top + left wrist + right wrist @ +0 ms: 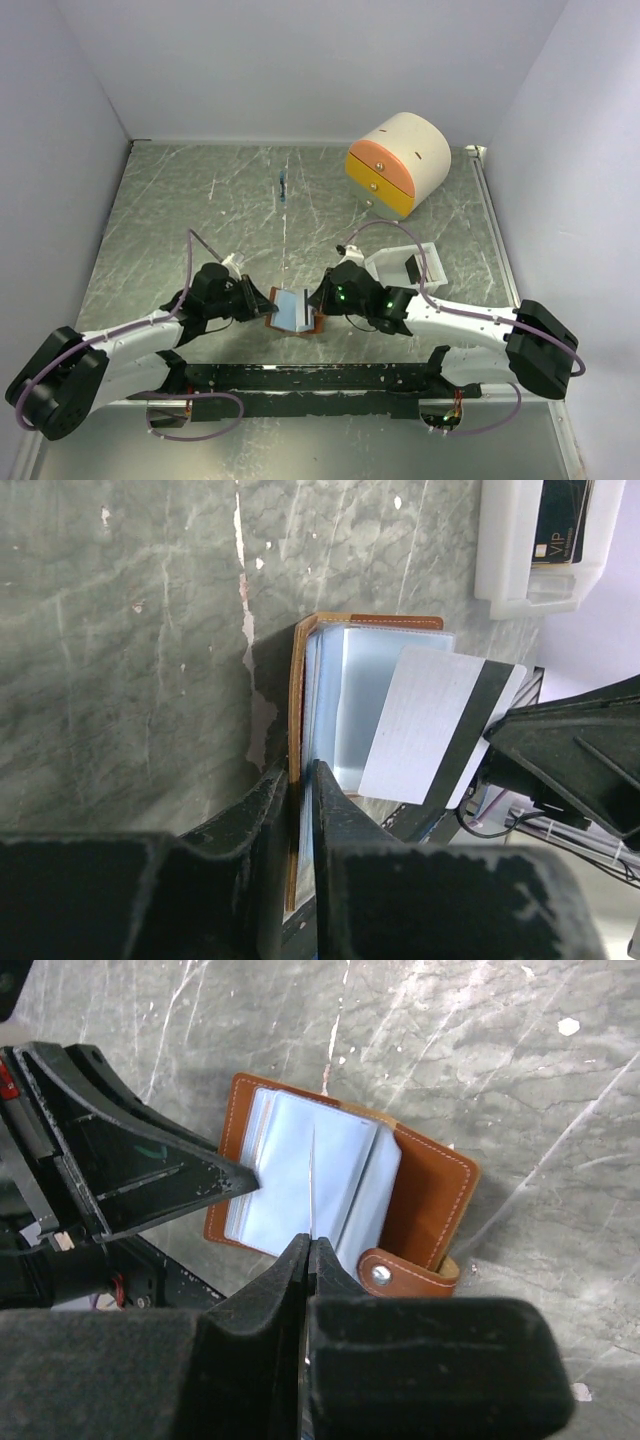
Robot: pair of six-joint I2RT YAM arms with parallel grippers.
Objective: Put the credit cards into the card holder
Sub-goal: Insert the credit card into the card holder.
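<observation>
The card holder's pockets slant to the white credit card, so I need to open my left gripper, grab the card holder's brown edge [231, 1142] and straighten it before inserting the card.
The brown card holder [295, 310] lies open on the table between both arms, its pale blue pockets up and its snap strap [400, 1272] to one side. My left gripper [300, 770] is closed on the edge of its brown cover [298, 700] and pockets. My right gripper [308, 1242] is shut on a white credit card [430, 730] with a black stripe. Seen edge-on [312, 1185] in the right wrist view, the card stands over the pockets. Another dark credit card [565, 520] rests in the white tray [500, 580].
A cream-and-orange drawer box [398, 162] stands at the back right. The white tray [428, 256] sits just behind my right arm. A small blue object [284, 188] lies at the back centre. Walls close in the left, right and far sides.
</observation>
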